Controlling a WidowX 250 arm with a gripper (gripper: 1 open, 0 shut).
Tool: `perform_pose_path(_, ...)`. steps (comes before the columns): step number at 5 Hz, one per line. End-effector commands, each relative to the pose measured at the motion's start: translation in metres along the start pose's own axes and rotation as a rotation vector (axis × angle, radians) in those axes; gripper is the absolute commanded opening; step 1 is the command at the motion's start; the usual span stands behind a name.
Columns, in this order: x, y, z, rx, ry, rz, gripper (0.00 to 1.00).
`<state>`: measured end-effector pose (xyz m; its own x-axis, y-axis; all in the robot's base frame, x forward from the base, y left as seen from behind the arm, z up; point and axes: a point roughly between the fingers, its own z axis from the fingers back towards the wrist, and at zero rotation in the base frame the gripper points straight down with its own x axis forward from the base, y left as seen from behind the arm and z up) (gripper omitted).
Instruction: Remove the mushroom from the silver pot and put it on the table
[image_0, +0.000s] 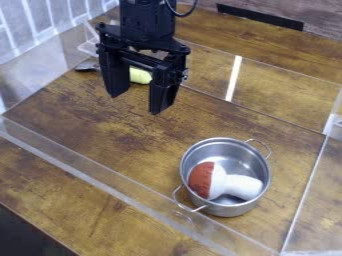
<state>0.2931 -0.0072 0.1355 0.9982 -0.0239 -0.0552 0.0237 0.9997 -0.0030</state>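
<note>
I should next lower my gripper into the silver pot and close it on the reddish-brown cap (206, 180) of the mushroom.
The silver pot (225, 176) stands on the dark wooden table (94, 125), toward the front right. Inside it lies the mushroom (221, 183) on its side, reddish-brown cap to the left and white stem pointing right. My gripper (138, 90) hangs over the table to the upper left of the pot, well apart from it. Its two black fingers (116, 80) point down and stand wide open with nothing between them.
The yellow-green handle of a metal utensil (140, 75) lies on the table behind the gripper, seen between the fingers. Clear acrylic walls (94, 165) edge the tabletop at the front, left and right. A white grid panel (34, 25) stands at the far left.
</note>
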Motion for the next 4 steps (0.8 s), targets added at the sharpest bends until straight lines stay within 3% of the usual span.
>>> perform_pose_path(1,-0.002,0.000,-0.005,-0.004,0.027,-0.026,1.00)
perform_pose_path(3,-0.007,-0.018,-0.031,-0.008,0.043,-0.128,1.00)
perform_pose_path(4,-0.004,-0.041,-0.044,-0.002,0.016,-0.206,1.00)
